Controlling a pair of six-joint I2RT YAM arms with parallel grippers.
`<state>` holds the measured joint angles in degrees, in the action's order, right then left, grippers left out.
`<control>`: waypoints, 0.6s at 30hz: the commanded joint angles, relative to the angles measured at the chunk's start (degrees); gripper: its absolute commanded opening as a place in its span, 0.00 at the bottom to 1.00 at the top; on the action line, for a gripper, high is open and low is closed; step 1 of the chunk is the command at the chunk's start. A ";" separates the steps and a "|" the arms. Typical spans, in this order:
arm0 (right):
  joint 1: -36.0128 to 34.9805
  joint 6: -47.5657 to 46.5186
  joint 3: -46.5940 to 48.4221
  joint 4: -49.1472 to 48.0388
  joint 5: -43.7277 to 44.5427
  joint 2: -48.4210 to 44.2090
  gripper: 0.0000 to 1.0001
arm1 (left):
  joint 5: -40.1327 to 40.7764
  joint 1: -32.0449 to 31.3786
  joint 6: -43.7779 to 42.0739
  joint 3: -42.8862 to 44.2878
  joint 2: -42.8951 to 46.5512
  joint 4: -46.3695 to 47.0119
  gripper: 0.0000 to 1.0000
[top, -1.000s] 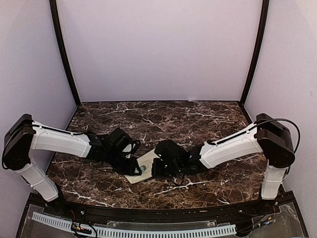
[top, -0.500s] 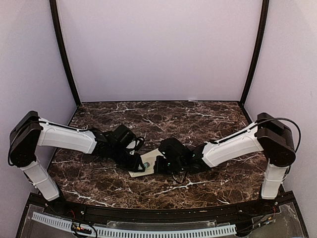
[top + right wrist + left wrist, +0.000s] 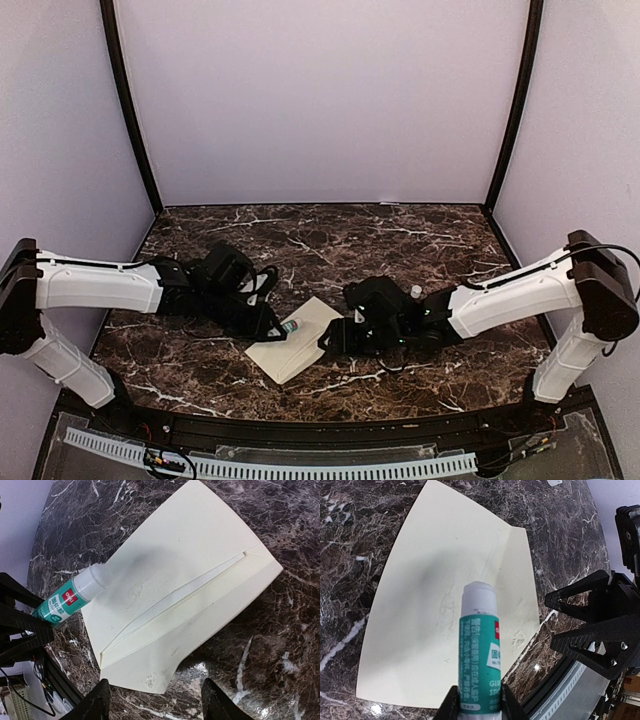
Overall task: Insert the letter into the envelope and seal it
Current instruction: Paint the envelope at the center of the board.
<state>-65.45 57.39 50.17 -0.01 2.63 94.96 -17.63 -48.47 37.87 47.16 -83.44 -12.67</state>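
Note:
The envelope is lying loose under the glue stick, so the robot's right gripper should pinch the envelope flap's outer edge [image 3: 180,659] and keep it still before the left gripper spreads glue.
The cream envelope [image 3: 295,345] lies flat on the marble table [image 3: 400,240], and its flap [image 3: 150,672] is folded out toward my right gripper. The letter is hidden. A green-and-white glue stick [image 3: 479,650] has its cap off. My left gripper [image 3: 479,702] is shut on its lower end, and its white tip hangs over the middle of the envelope [image 3: 435,595]. My right gripper [image 3: 157,702] stands open just off the flap's edge with nothing between its fingers. From above, the left gripper [image 3: 283,330] and the right gripper [image 3: 335,340] face each other across the envelope.
A small white cap-like piece [image 3: 415,292] sits on the table behind the right arm. Black frame posts [image 3: 130,110] and lilac walls close in the back and sides. A black rail [image 3: 300,430] runs along the near edge.
My right gripper has opened and drawn back to the right, off the envelope. The left arm has risen with the glue stick, and more of the envelope shows.

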 commanded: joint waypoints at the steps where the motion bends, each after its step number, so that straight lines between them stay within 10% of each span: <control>1: 1.56 0.22 -1.83 0.54 -0.50 -1.75 0.63 | -0.87 0.22 0.88 -0.86 1.55 0.18 0.00; 18: 4.76 2.48 5.58 1.52 -0.26 7.67 0.70 | -1.46 0.22 -1.37 5.10 -7.74 1.93 0.00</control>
<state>-61.32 60.07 52.75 0.25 1.30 101.10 -18.65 -48.47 38.00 49.84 -90.45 -11.18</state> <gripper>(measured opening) 0.712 0.234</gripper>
